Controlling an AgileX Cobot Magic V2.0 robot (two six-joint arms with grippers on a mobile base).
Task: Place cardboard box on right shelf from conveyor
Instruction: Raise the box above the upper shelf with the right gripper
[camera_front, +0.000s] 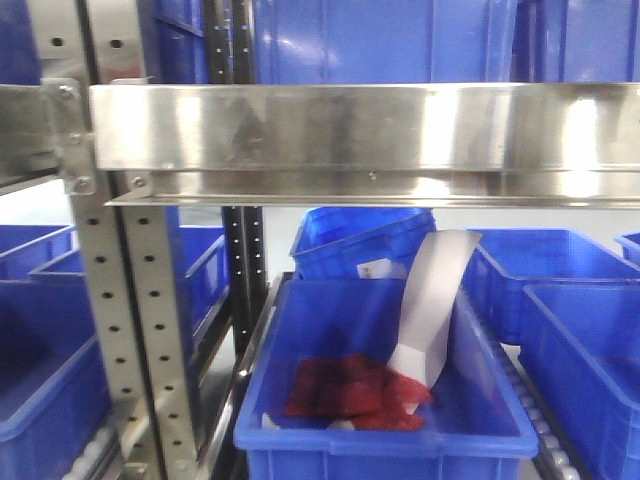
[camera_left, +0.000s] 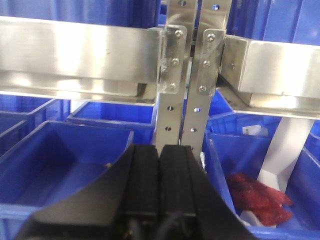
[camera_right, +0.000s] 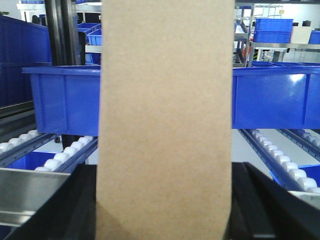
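The robot's right gripper should release the cardboard box just behind the stainless front rail (camera_front: 432, 67), in front of the big blue bin. The box is now still held in front of the shelf, short of the roller tracks.
The plain tan cardboard box (camera_right: 165, 120) fills the middle of the right wrist view, standing upright between the black fingers of my right gripper (camera_right: 165, 170), which is shut on its two sides. The box is held in front of a shiny steel rail (camera_right: 30, 192) and white roller tracks (camera_right: 280, 160). The right shelf's wide stainless front rail (camera_front: 350, 125) spans the front view. My left gripper (camera_left: 159, 150) is shut with nothing in it, in front of a perforated steel post (camera_left: 192, 75). The conveyor is out of view.
Blue plastic bins (camera_front: 390, 400) sit on the level below the rail, one holding red packets (camera_front: 355, 390) and a white strip (camera_front: 435, 300). A perforated upright (camera_front: 135, 330) stands at the left. More blue bins (camera_right: 65, 95) stand behind the box.
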